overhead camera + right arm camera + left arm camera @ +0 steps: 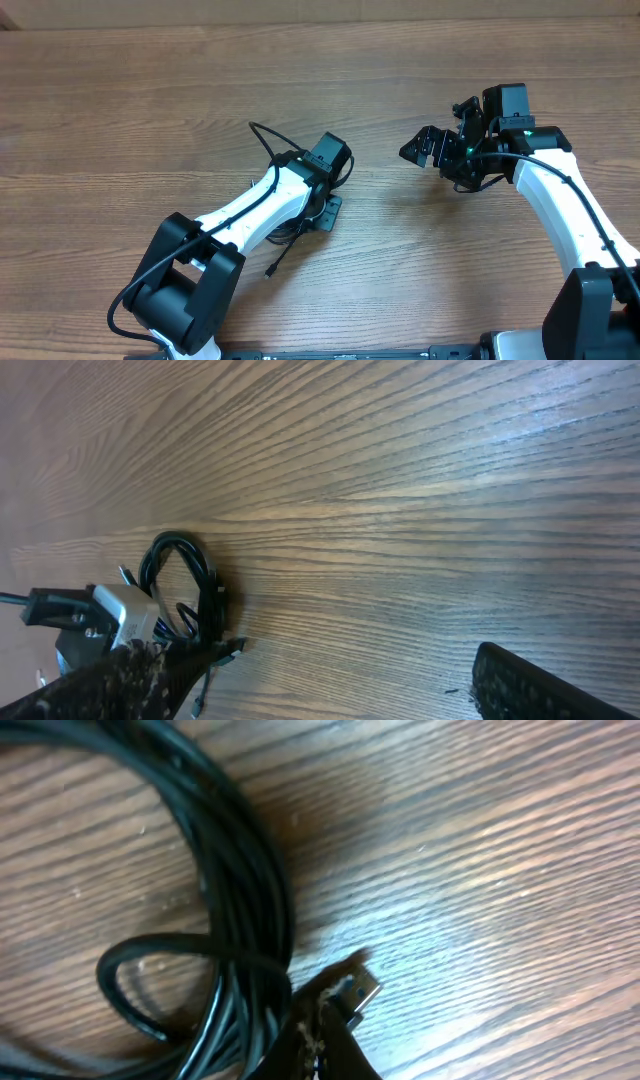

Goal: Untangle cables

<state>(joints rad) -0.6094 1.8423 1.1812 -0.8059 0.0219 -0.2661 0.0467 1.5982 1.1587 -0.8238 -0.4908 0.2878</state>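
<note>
The robot's left arm lies across the coil with its gripper shut at the plug, so the left gripper will back away and take the coil's nearer edge (254,186).
The black cables (263,136) lie bundled on the wooden table, mostly under my left arm; a loose tail (277,262) runs toward the front. In the left wrist view the coiled cables (245,870) fill the left side. My left gripper (325,1025) is shut at the coil's edge, and a silver-tipped plug (357,992) pokes out from its tips. My right gripper (420,148) hovers open to the right, apart from the bundle. The right wrist view shows the cables (190,575) far off and nothing between the right gripper's (320,675) fingers.
The bare wooden table (150,90) stretches around both arms. My left arm (250,205) lies across the bundle and hides most of it from above. The right arm's own thicker cable (590,215) runs along its white link.
</note>
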